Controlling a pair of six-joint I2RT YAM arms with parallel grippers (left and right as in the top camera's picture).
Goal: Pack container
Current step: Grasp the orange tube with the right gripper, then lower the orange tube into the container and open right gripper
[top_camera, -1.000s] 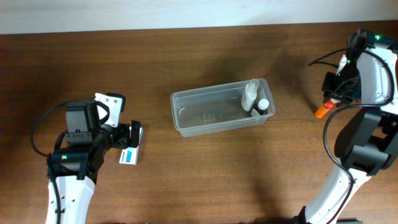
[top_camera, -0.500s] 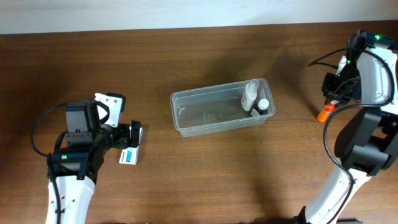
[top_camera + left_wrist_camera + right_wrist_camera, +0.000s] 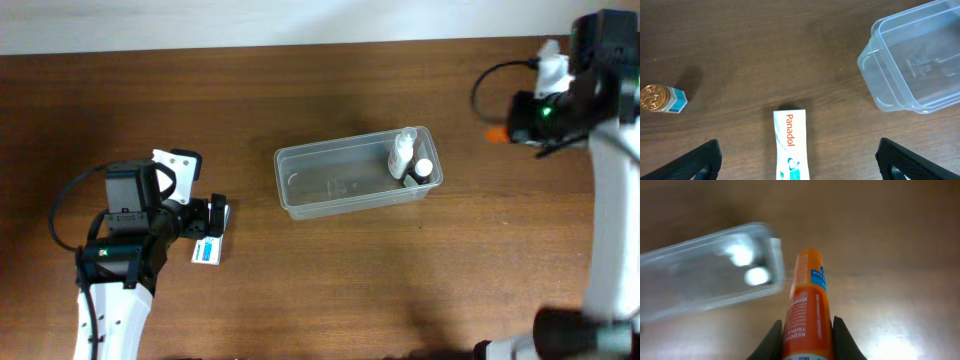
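Observation:
The robot's right gripper should release the orange tube in the clear plastic container (image 3: 371, 164) (image 3: 711, 257), next to the two small bottles.
The clear plastic container (image 3: 340, 182) stands mid-table and holds two small bottles (image 3: 404, 152) at its right end; it also shows in the left wrist view (image 3: 912, 65) and, blurred, in the right wrist view (image 3: 705, 270). My right gripper (image 3: 512, 128) is shut on an orange tube (image 3: 808, 305), held above the table to the right of the container; only the tube's tip (image 3: 493, 133) shows overhead. My left gripper (image 3: 210, 224) is open, over a white Panadol box (image 3: 790, 145) that lies between its fingers.
A small blue-and-white bottle with a gold cap (image 3: 662, 98) stands upright left of the Panadol box. The dark wooden table (image 3: 330, 290) ends at a pale wall along the far edge.
My right arm has lifted the orange tube off the table at the far right and swung up and left toward the container. The left arm has not moved.

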